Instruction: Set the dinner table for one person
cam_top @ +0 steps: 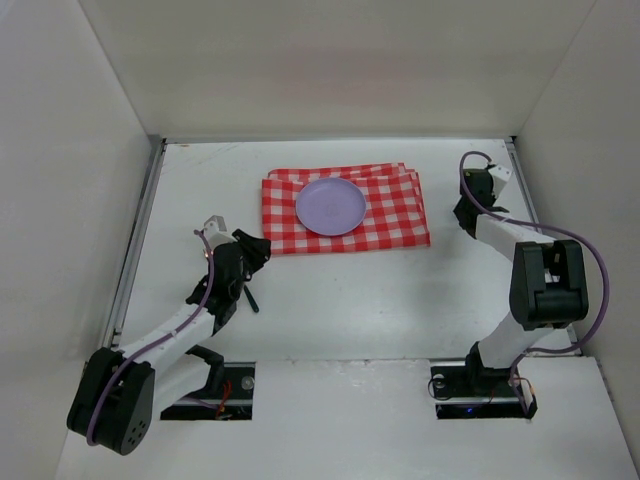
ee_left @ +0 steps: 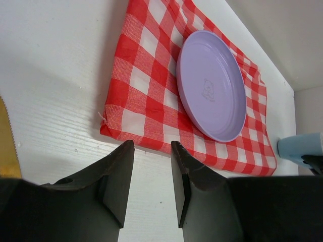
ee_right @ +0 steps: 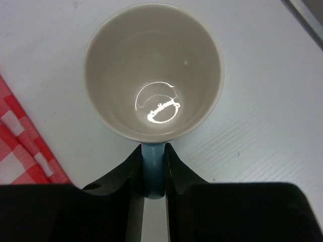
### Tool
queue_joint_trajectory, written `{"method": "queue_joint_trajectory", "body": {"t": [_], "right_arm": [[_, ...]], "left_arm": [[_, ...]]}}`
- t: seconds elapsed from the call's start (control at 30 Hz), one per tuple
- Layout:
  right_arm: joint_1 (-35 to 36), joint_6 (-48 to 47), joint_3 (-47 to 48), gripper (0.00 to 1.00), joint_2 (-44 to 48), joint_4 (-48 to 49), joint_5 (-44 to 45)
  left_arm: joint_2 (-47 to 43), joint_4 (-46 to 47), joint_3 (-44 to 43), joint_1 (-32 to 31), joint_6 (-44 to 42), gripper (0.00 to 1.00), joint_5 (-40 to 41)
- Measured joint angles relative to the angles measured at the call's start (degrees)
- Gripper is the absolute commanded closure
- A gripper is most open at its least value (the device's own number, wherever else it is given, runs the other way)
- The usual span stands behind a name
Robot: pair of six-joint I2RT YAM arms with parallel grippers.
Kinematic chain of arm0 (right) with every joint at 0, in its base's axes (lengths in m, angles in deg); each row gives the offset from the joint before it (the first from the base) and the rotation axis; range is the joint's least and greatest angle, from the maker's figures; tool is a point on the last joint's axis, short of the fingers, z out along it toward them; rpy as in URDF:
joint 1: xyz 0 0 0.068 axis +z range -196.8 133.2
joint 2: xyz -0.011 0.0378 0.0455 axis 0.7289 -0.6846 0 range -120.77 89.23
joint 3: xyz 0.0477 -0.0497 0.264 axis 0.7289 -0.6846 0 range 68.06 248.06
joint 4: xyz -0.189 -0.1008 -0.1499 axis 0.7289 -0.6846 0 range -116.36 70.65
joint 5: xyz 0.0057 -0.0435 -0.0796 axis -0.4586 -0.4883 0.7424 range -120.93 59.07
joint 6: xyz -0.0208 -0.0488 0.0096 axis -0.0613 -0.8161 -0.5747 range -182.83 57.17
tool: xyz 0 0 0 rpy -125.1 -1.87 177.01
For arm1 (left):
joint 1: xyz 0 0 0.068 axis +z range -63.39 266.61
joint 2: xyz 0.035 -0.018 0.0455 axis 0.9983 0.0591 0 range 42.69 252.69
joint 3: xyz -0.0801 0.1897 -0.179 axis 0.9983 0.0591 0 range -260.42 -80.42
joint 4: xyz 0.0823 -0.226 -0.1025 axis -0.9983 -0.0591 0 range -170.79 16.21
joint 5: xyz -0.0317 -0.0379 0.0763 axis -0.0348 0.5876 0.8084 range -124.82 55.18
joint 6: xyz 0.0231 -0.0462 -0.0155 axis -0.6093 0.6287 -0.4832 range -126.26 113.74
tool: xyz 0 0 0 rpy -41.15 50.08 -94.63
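Observation:
The mug will go down from my right gripper on the checked cloth (cam_top: pixel 386 178) between the lilac plate and the far corner of the cloth.
On the white dinner table (cam_top: pixel 350 300) lies a red-and-white checked cloth (cam_top: pixel 400 225) with a lilac plate (cam_top: pixel 331 206) on it. A mug (ee_right: pixel 151 70), cream inside and blue outside, stands upright on the table right of the cloth. My right gripper (ee_right: pixel 152 151) is shut on its blue handle (ee_right: pixel 152 171). In the top view that gripper (cam_top: pixel 478 190) hides the mug. My left gripper (ee_left: pixel 151 148) is open and holds nothing. It hovers just short of the cloth's near left corner (ee_left: pixel 113 126). The plate (ee_left: pixel 212 85) and the mug (ee_left: pixel 303 146) also show in the left wrist view.
White walls enclose the table on three sides, with metal rails (cam_top: pixel 135 250) along its edges. A yellowish strip with a toothed edge (ee_left: pixel 7 146) shows at the left border of the left wrist view. A thin dark thing (cam_top: pixel 252 297) lies beside the left arm.

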Motion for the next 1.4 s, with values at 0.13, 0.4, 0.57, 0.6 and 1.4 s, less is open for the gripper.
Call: {"method": "queue_joint_trajectory", "body": {"t": [0.13,0.4,0.57,0.6,1.4], "right_arm": [[0.26,-0.87,-0.02,0.95,0.0,0.0,1.44],[5.57,-5.29,-0.44,0.96,2.8,-0.5,6.16],[11.56,-9.62,2.8,0.96,4.5,-0.42,8.28],[12.83,-10.45,4.17,0.96,4.28,-0.35,8.39],[21.84,-12.2,28.72,0.95,-21.18,0.13,0.96]], "left_arm": [[0.0,0.0,-0.02,0.0,0.0,0.67,-0.02],[0.0,0.02,-0.02,-0.04,0.0,0.67,-0.13],[0.28,0.39,0.0,-0.17,0.02,0.67,-0.11],[0.52,0.52,-0.02,-0.17,0.02,0.67,-0.15],[4.26,1.25,-0.02,-0.81,-0.02,0.67,0.07]]}}
